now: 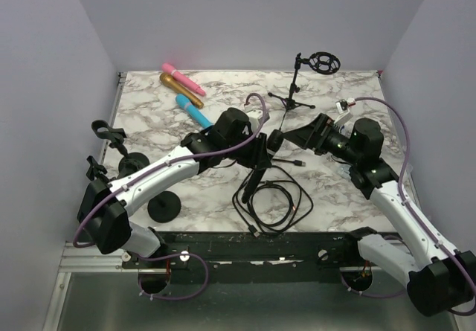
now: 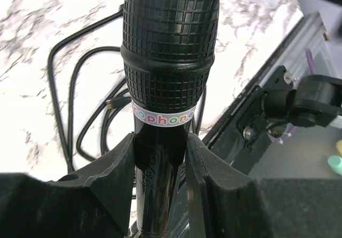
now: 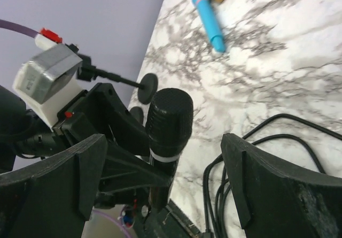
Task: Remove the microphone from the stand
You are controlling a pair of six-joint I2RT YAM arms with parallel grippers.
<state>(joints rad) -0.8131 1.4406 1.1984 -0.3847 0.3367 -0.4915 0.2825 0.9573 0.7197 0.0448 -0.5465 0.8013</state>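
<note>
My left gripper is going to release the black microphone, now held above the table's middle, on the table [image 1: 193,135] just in front of the blue microphone, alongside it.
A black microphone [image 1: 254,180] with a mesh head [image 2: 171,35] is held above the table's middle. My left gripper [image 1: 262,152] is shut on its glossy handle [image 2: 158,179], just below the white lettered band. No stand clip shows around it. My right gripper [image 1: 288,135] is open, its fingers [image 3: 267,184] spread just short of the microphone head [image 3: 170,119] without touching it. A tripod stand [image 1: 294,99] with an empty round shock mount [image 1: 324,62] stands at the back.
A coiled black cable [image 1: 274,198] lies under the microphone. Pink [image 1: 184,79], gold [image 1: 175,86] and blue [image 1: 192,111] microphones lie at the back left. Two clip stands [image 1: 108,133] and a round base [image 1: 163,207] stand at the left.
</note>
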